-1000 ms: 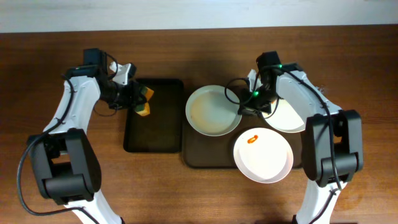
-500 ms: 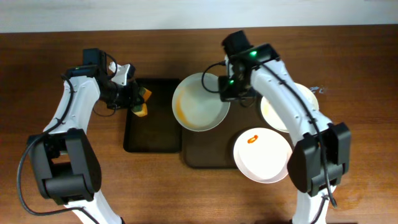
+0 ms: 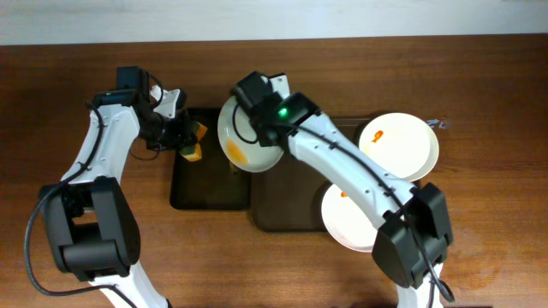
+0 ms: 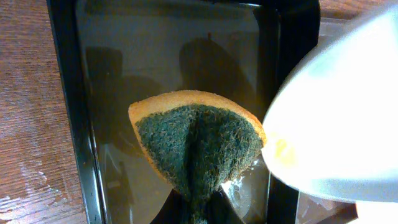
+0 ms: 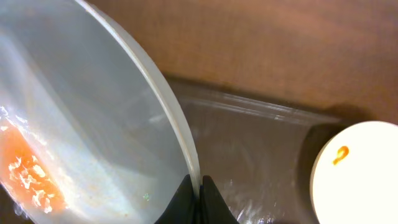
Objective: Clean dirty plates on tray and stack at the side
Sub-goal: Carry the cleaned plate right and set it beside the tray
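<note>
I should set the white plate on the bare table [image 3: 500, 182] beside the brown tray, opposite the black tray, with my right gripper.
My right gripper [image 3: 272, 137] is shut on the rim of a white plate [image 3: 242, 135] with an orange smear and holds it tilted above the gap between the two trays. In the right wrist view the fingers [image 5: 198, 198] pinch the plate's edge [image 5: 168, 118]. My left gripper [image 3: 181, 137] is shut on a sponge [image 3: 198, 141] with an orange body and green scrub face, over the black tray. The sponge [image 4: 199, 146] sits just left of the held plate [image 4: 336, 124]. Two more smeared plates lie on the brown tray [image 3: 282, 201]: one far right [image 3: 402, 145], one front [image 3: 347, 224].
The narrow black tray [image 3: 201, 188] lies left of the brown tray. My right arm stretches across the brown tray from front right. Bare wooden table surrounds both trays.
My right gripper has carried the plate left from the brown tray's middle to beside the sponge, tilting it. The far right plate is now uncovered. The left gripper has stayed put.
</note>
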Available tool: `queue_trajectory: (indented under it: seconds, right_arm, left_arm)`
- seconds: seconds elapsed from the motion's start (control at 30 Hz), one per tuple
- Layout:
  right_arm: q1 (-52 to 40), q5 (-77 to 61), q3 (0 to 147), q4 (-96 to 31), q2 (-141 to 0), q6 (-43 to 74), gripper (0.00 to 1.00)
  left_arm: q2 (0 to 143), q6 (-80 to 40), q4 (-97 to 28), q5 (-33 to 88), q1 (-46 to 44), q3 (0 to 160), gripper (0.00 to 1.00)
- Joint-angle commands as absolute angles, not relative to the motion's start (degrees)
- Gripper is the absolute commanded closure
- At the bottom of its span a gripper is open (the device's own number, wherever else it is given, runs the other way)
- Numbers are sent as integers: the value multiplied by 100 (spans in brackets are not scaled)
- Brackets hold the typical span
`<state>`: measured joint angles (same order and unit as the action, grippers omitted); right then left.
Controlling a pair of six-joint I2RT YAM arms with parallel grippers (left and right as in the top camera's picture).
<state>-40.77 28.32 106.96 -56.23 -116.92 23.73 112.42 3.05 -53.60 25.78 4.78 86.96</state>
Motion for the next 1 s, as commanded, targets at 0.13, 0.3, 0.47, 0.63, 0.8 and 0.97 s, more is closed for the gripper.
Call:
queue_trajectory:
  seconds: [0.13,0.3,0.47,0.63,0.8,0.97]
  right_arm:
    - [-4729,5419,10822,-5103,-11469,2515,96]
    - [-4919,5769,10822,-4770,-11469,2408,96]
    - [-5061,6324,10822,-4600,-11469,2377,96]
    - [-5072,6366,10822,-4493,-11478,2016,96]
    - [-5057,5035,10822,-4517,-11478,2021,96]
    - [-4685,3336,10822,-4788,-11478,2609,96]
  left_arm:
    - [11153,414,-5391,2521,467,8838,100]
    - [11153,414,-5393,2521,467,8838,100]
    - [11153,414,-5395,2523,467,8838,100]
    - [11153,414,-5395,2523,467,8838,100]
    - [11153,414,-5400,2523,467,8838,100]
    - [11153,416,-5443,2523,464,8838,100]
